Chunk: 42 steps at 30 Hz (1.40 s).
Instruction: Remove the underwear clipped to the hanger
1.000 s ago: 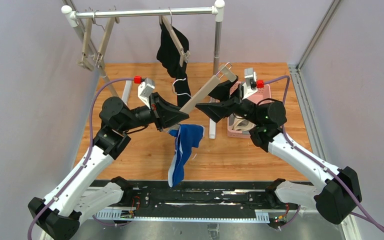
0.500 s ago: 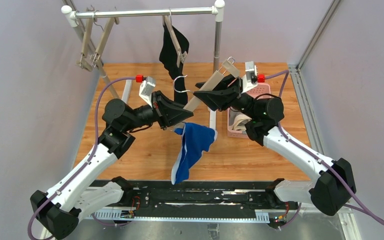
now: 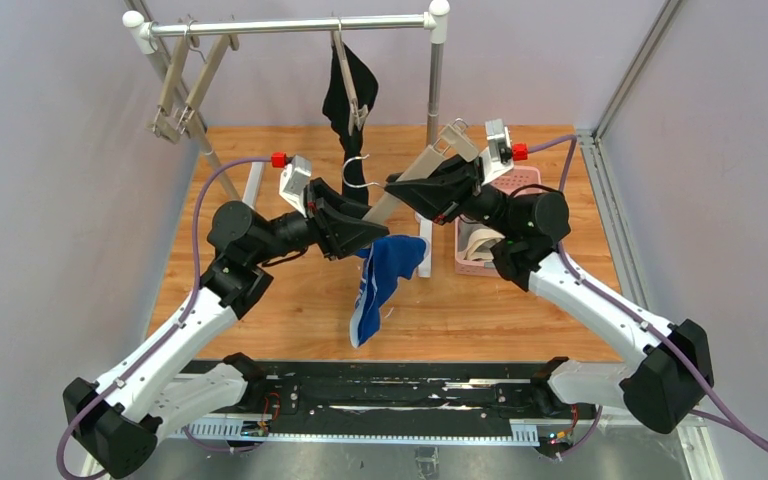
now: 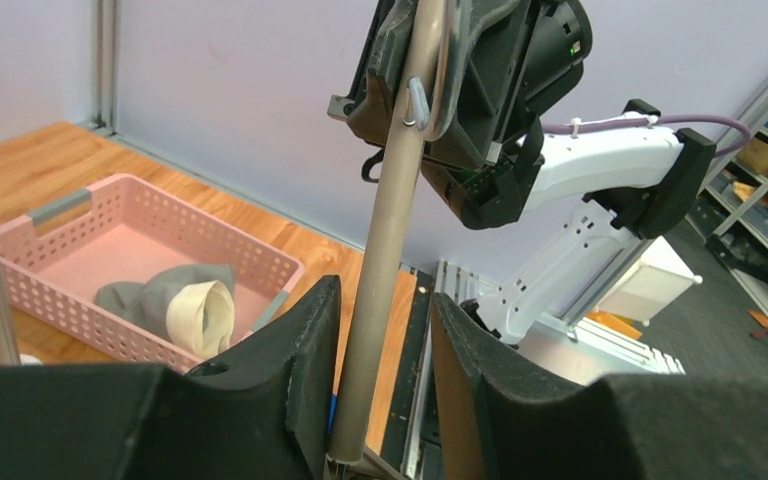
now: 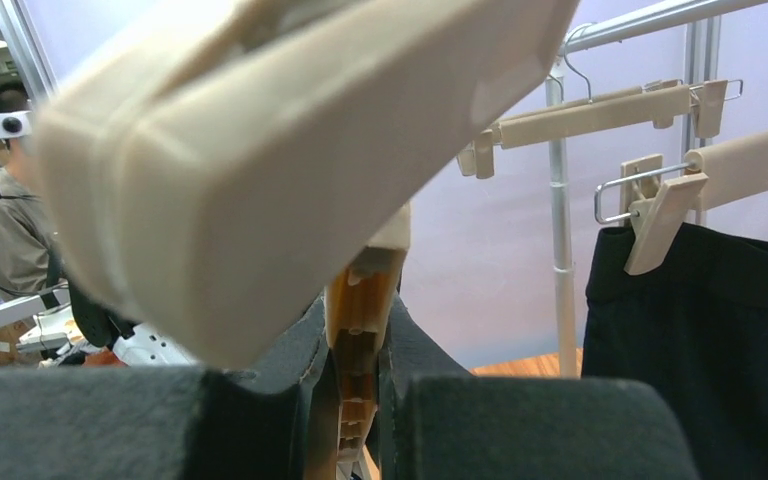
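My right gripper is busy with the hanger, so next my left gripper leaves the hanger's lower clip and takes over by the hanger's bar (image 4: 362, 365).
A beige hanger (image 3: 425, 165) lies slanted in the air between both arms. My right gripper (image 3: 400, 187) is shut on it, with the hanger's beige body (image 5: 260, 130) pinched between the jaws of the right gripper (image 5: 357, 310). My left gripper (image 3: 370, 232) is open at the hanger's lower end. In the left wrist view the hanger bar (image 4: 385, 230) rests against one finger of my left gripper (image 4: 380, 290). The blue underwear (image 3: 385, 280) hangs from that lower end. The black underwear (image 3: 345, 95) (image 5: 700, 340) stays clipped to a hanger on the rail. The grey underwear (image 4: 170, 295) lies in the basket.
The pink basket (image 3: 525, 182) (image 4: 220, 228) sits right of centre, behind my right arm. A metal rail (image 3: 290, 25) spans the back, with empty beige hangers (image 3: 185, 95) at its left end. One rail post (image 3: 435, 90) stands just behind the grippers. Grey walls close in both sides.
My right gripper moved up to the hanger and shut on it. My left gripper's jaws opened round the lower end. The blue underwear still hangs about as wide as before.
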Tool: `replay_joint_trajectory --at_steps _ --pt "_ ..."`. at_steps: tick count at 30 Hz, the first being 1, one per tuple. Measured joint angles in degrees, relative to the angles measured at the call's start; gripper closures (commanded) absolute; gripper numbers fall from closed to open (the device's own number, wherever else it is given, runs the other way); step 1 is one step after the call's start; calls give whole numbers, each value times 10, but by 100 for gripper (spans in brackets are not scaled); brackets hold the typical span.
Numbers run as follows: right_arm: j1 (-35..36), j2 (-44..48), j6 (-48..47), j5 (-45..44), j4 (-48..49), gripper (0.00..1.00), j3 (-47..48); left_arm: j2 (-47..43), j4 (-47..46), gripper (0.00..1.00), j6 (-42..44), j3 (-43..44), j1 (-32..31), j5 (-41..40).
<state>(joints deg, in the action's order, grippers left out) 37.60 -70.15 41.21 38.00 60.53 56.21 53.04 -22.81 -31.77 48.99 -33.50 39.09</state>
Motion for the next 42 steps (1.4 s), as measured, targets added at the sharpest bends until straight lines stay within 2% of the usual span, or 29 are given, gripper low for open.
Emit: replay_joint_trajectory --at_steps 3,9,13,28,29,31,34,35,36,40,41,42 --pt "0 6 -14 2 -14 100 -3 -5 18 55 14 -2 -1 -3" --pt "0 35 -37 -3 -26 99 -6 -38 116 48 80 2 -1 -23" --pt "0 55 -43 -8 -25 99 -6 -48 151 47 101 3 -2 -26" --pt "0 54 -45 -10 -26 100 -11 -58 126 49 92 -10 -4 -15" --pt "0 54 -45 -10 -26 99 -12 -60 125 51 92 -10 -4 -15" --pt "0 53 -44 -10 -26 99 -12 -64 125 61 91 -10 -4 -15" --pt "0 52 -39 -10 -24 99 -13 -64 123 94 93 -11 -4 -15" --pt "0 52 -38 -10 -25 99 -13 -63 122 99 90 -11 -4 -15" --pt "0 52 -34 -10 -25 99 -13 -62 119 100 91 -11 -3 -13" --pt "-3 54 -16 -12 -25 99 -13 -60 105 98 94 -12 -3 1" --pt "-3 54 -15 -12 -25 99 -13 -59 103 79 94 -12 -3 3" --pt "-3 54 -15 -12 -25 99 -13 -59 101 66 94 -12 -3 4"
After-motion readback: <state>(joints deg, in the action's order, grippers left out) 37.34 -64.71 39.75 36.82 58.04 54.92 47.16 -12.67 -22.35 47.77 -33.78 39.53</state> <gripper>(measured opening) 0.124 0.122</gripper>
